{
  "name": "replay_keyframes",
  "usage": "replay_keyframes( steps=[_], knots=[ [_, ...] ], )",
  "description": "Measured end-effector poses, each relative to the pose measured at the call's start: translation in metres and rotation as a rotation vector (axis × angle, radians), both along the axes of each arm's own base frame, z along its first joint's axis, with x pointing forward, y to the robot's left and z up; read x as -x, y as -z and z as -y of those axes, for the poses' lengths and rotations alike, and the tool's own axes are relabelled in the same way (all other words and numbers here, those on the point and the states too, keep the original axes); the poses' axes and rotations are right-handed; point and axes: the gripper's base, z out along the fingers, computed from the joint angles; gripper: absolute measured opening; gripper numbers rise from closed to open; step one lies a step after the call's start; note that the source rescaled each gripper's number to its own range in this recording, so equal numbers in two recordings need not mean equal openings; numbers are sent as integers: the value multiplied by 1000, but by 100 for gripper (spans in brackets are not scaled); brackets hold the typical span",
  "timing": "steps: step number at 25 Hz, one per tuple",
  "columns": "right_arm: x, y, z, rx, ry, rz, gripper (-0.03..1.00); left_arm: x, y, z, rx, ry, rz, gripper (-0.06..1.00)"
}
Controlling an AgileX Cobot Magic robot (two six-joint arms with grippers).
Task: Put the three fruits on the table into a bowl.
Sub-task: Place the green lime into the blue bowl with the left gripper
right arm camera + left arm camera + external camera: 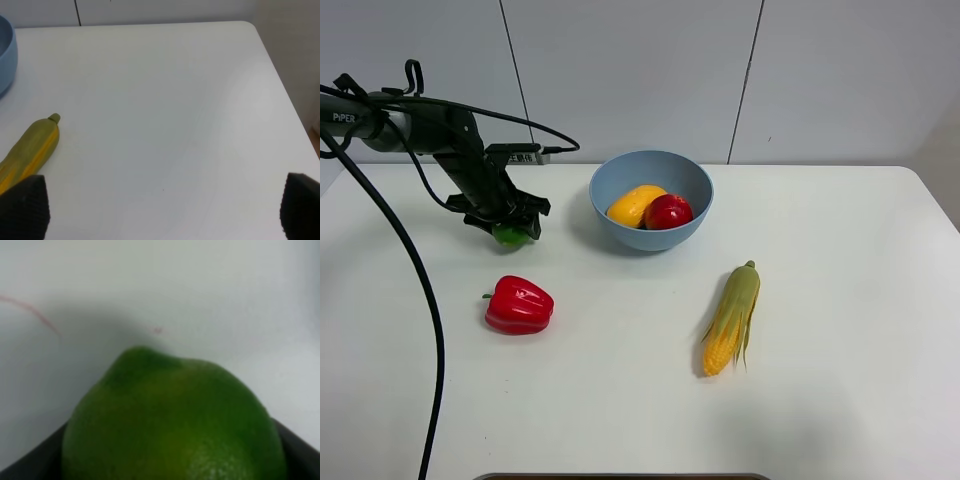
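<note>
Next, the left gripper releases the green lime in the light blue bowl (638,220), against the mango and red apple-like fruit. The lime is still close over the white table.
A small green lime (511,235) sits between the jaws of my left gripper (508,226), which is shut on it, left of the light blue bowl (610,178) and close over the white table (840,300). The lime (175,425) fills the left wrist view, with dark fingers (30,467) at both its sides. Inside the bowl lie the yellow-orange mango (633,205) and the red apple-like fruit (669,211). My right gripper (160,210) is open and empty over bare table; it does not show in the exterior high view.
A red bell pepper (519,305) lies in front of the left gripper. A corn cob (731,318) in its green husk lies front right of the bowl. In the right wrist view, the corn cob (27,152) and the bowl's edge (5,55) show.
</note>
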Motion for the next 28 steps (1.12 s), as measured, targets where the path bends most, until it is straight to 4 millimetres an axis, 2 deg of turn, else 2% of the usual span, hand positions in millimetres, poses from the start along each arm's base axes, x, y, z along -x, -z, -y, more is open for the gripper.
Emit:
replay_keyframes(
  steps=[5,8,11,15,21,28],
  knots=[
    [0,0,0,0,0,0,100,2,-42,1,33,-6,86,1],
    [0,0,0,0,0,0,100,7,-69,8,62,2,142,1],
    [0,0,0,0,0,0,100,14,-95,22,87,33,210,1],
    [0,0,0,0,0,0,100,24,-117,51,131,83,316,1],
    [0,0,0,0,0,0,100,34,-122,102,207,154,438,1],
    [0,0,0,0,0,0,100,41,-100,146,257,211,511,0]
  ],
)
